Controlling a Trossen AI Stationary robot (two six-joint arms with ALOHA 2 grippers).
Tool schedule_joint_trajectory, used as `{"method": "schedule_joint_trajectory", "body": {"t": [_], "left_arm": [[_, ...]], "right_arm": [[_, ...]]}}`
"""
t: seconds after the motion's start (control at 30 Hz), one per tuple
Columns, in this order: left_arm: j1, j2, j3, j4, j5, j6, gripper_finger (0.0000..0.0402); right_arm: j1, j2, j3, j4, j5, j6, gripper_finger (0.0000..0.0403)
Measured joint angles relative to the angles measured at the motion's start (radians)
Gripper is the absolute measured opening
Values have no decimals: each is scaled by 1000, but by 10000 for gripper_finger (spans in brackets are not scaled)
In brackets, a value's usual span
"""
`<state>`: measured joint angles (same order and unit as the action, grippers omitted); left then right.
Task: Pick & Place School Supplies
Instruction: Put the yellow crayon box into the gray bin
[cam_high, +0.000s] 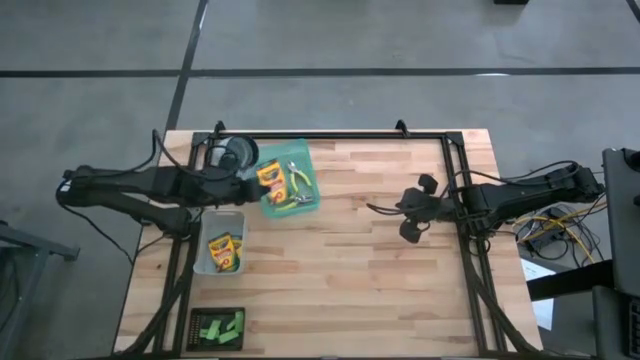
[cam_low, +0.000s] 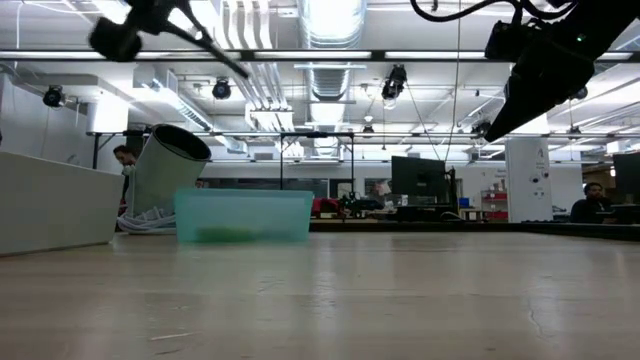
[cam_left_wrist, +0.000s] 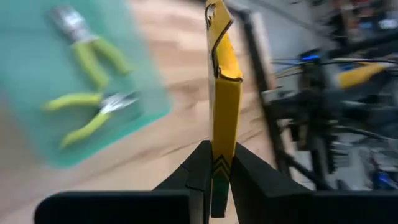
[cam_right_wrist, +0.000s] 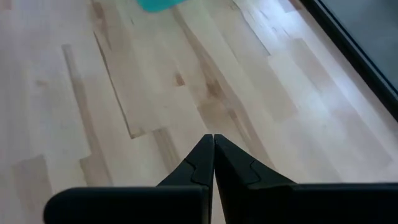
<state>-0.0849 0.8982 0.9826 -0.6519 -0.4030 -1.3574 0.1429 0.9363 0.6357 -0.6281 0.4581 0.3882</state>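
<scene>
The yellow crayon box will leave my left gripper atop the crayon boxes in the gray bin (cam_high: 223, 245). It is now held above the teal tray.
My left gripper (cam_left_wrist: 219, 149) is shut on a yellow crayon box (cam_left_wrist: 224, 93), held above the left part of the teal tray (cam_high: 300, 160). Two pliers with yellow-green handles (cam_left_wrist: 93, 56) (cam_left_wrist: 93, 118) lie flat on that tray. More crayon boxes (cam_high: 225, 250) lie in the gray bin (cam_high: 205, 232). Green blocks (cam_high: 220, 328) sit in a small black tray near the front edge. My right gripper (cam_right_wrist: 213, 140) is shut with nothing in it, above bare wood right of the table's middle. My left gripper pinches one end of the crayon box (cam_left_wrist: 222, 134) between its two fingers, one on each broad face. The box sticks out beyond the fingertips along the line of the fingers, its loose flap (cam_left_wrist: 217, 25) at the free end. It is lifted clear over the tray.
A pale round cylinder with a dark open end (cam_high: 232, 155) stands at the far left beside the teal tray. A black frame rail (cam_high: 330, 137) runs along the far edge and down both sides. Bare wood lies across the table's middle and right.
</scene>
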Motion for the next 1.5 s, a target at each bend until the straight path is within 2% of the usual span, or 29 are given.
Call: {"method": "schedule_joint_trajectory", "body": {"t": [0.13, 0.33, 0.57, 0.7, 0.83, 0.9, 1.13, 1.33, 1.5], "left_arm": [[-3, 11, 57, -215, 40, -118, 41], [-3, 71, 179, -542, 160, -246, 41], [-3, 204, 301, -936, 393, -381, 41], [-3, 253, 272, -859, 490, -374, 41], [-2, 343, 246, -923, 610, -370, 41], [-2, 374, 224, -912, 636, -327, 41], [-1, 475, 145, -912, 632, -206, 41], [-1, 510, 99, -895, 625, -190, 41], [-1, 516, 77, -865, 515, -238, 41]], "right_arm": [[0, 0, -3, -1, 18, -4, 8], [-1, 0, -4, -5, 64, -7, 8], [-21, 0, -4, -4, 77, -7, 8], [-35, 0, -4, -4, 77, -7, 8], [-44, 1, -5, 0, 77, -7, 8], [-45, 1, -5, 0, 76, -6, 8], [-46, 1, -5, 2, 76, -6, 8], [-46, 1, -5, 2, 69, -3, 8], [-46, 1, -5, 3, 68, -3, 8]]}}
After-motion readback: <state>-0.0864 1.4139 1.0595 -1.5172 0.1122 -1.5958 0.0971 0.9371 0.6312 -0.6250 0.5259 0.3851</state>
